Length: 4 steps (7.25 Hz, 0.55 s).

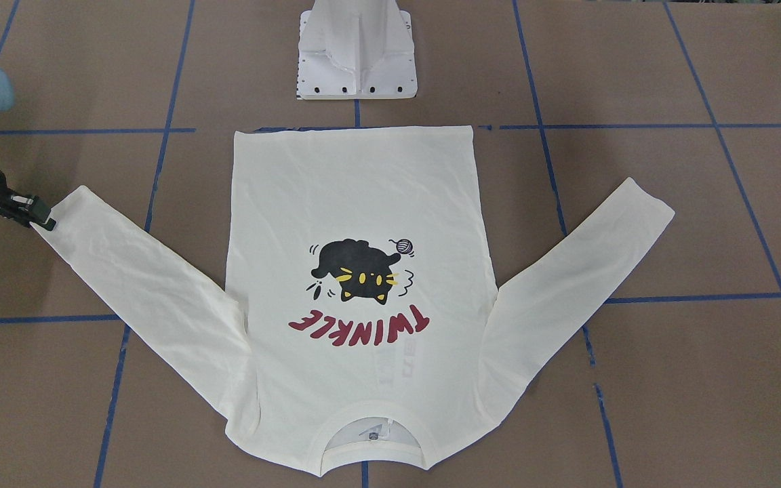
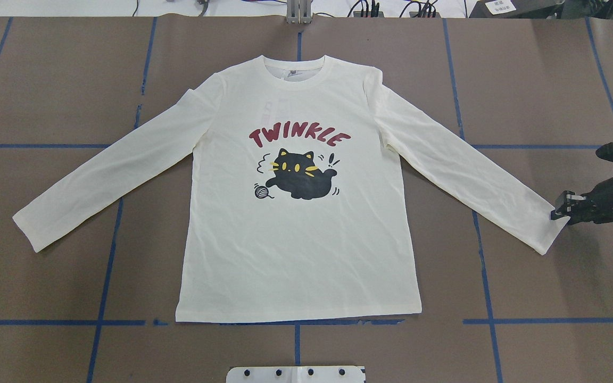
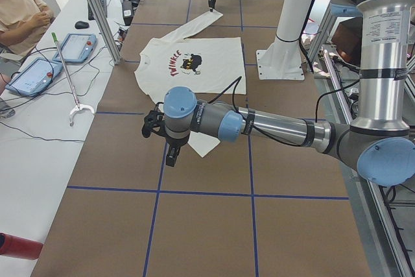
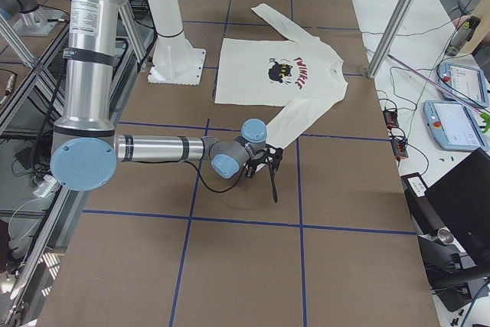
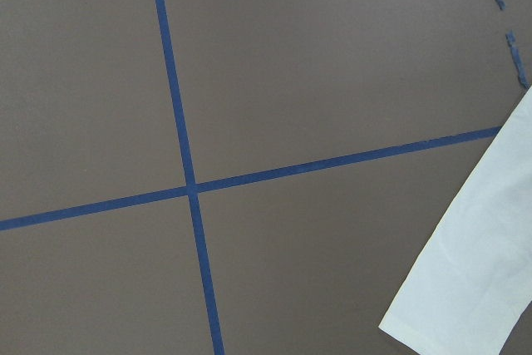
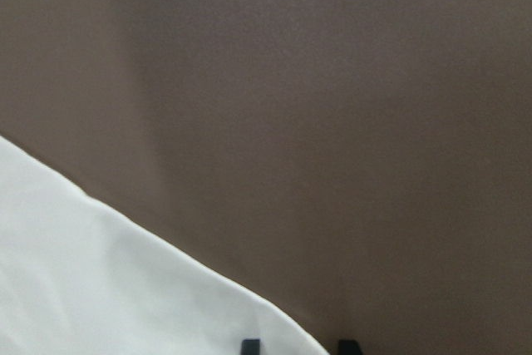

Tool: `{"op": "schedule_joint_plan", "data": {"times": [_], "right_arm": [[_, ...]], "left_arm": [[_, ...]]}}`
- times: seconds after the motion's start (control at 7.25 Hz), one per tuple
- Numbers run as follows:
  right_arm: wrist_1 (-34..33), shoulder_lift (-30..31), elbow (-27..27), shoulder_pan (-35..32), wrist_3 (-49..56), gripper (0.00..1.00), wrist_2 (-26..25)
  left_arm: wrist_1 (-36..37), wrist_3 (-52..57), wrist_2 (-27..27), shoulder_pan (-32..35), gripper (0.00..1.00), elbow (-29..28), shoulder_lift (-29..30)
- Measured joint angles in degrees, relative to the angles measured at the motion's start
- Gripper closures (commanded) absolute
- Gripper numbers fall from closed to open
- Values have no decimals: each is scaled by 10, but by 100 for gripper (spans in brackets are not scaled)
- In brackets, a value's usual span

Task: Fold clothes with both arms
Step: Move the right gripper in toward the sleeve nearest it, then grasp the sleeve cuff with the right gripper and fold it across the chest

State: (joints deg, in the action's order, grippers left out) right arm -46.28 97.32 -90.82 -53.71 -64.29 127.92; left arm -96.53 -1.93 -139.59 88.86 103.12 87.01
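My left gripper will close next on the cuff's collar-side corner (image 1: pixel 664 208) (image 5: pixel 397 334), which is at the end of the shirt's sleeve opposite my right gripper.
The cream long-sleeved shirt (image 2: pixel 296 234) lies flat and face up on the brown table, sleeves spread, with the black cat and red "TWINKLE" showing; it also shows in the front-facing view (image 1: pixel 356 196). My right gripper (image 2: pixel 560 210) is low at the cuff of the sleeve on my right (image 2: pixel 543 226), also seen from the front (image 1: pixel 45 220). In the right wrist view its fingertips (image 6: pixel 249 345) stand a little apart, one over the cuff edge and one over bare table. My left gripper (image 3: pixel 170 156) hangs above the table beside the other cuff (image 5: pixel 465 288); whether it is open I cannot tell.
The white pedestal base (image 1: pixel 356 61) stands just behind the shirt's hem. Blue tape lines (image 2: pixel 109 250) cross the brown table. Metal frame posts (image 3: pixel 97 11) and an operators' desk with tablets (image 3: pixel 39 72) and a seated person (image 3: pixel 19 11) lie beyond the collar side.
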Motion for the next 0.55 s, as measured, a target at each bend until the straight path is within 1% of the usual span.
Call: {"op": "schedule_joint_plan", "data": {"times": [0.28,0.55], "right_arm": [[0,2,-10,0,0,100,3],[-6,-8,-41,5,-25,100,5]], "left_arm": [[0,0,-1,0,0,1,0],[0,0,-1,0,0,3,0]]}}
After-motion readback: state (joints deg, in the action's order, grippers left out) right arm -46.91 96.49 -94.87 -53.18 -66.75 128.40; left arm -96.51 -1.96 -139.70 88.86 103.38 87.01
